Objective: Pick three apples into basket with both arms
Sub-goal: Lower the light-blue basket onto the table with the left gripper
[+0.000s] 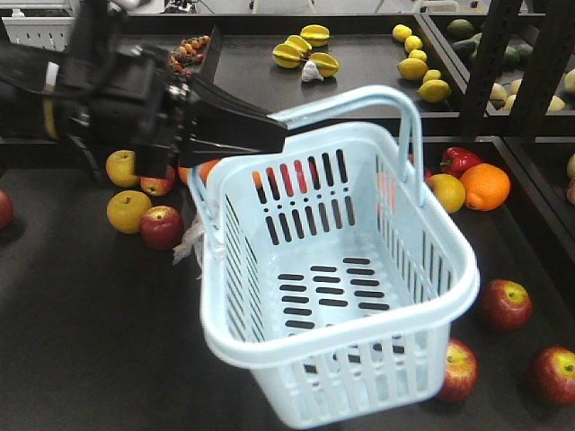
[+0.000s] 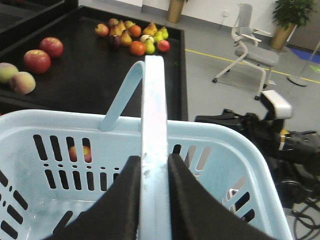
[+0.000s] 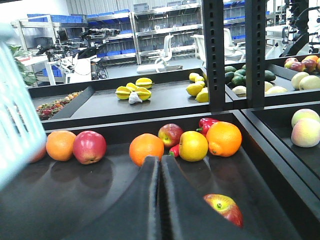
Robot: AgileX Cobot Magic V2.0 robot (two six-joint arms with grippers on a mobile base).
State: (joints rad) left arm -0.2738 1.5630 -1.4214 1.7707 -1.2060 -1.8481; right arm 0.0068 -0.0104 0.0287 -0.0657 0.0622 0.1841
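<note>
The robot's left gripper should release the pale blue basket, now held tilted above the shelf, on the black shelf (image 1: 289,289) just in front of the oranges.
My left gripper (image 1: 272,126) is shut on one hoop handle (image 1: 359,99) of the pale blue basket (image 1: 346,352) and holds it tilted above the black shelf; nothing lies inside it. In the left wrist view the jaws (image 2: 154,164) clamp the handle (image 2: 152,100). Three dark red apples (image 1: 505,303) (image 1: 458,368) (image 1: 554,374) lie right of the basket. My right gripper (image 3: 160,159) is shut and empty, low over the shelf, with one red apple (image 3: 225,207) just to its right. It does not show in the front view.
Red apples (image 1: 161,226) and yellow apples (image 1: 128,210) lie left of the basket. Ahead of the right gripper sit oranges (image 3: 146,148) (image 3: 223,138), a yellow apple (image 3: 193,145), red apples (image 3: 89,146) (image 3: 170,134) and a red pepper (image 3: 207,122). A black upright post (image 3: 212,55) stands beyond.
</note>
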